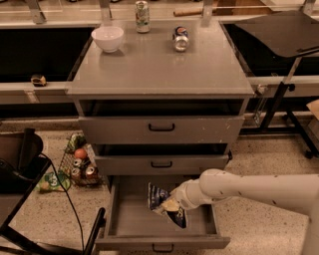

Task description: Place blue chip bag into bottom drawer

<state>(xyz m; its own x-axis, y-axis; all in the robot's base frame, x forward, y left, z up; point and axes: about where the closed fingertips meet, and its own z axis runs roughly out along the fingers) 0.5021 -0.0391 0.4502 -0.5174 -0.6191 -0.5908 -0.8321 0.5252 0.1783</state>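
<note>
My gripper is going to let go of the blue chip bag on the bottom drawer's grey bottom, straight (162, 210) behind its black handle.
The bottom drawer (130, 219) of the grey cabinet is pulled open, a wide box with a flat grey floor and a small black handle at its front. The blue chip bag (160, 199), dark navy with white lettering, is inside the drawer space, near its middle. My white arm comes in from the right and my gripper (172, 205) is at the bag, low over the drawer floor. The bag covers the gripper's tip. Whether the bag rests on the floor I cannot tell.
Two shallower drawers (160, 129) sit above, shut or nearly so. On the cabinet top stand a white bowl (108, 38), an upright soda can (142, 10) and a tipped can (180, 39). A wire basket of cans (79, 167) and a black chair (20, 164) are at the left.
</note>
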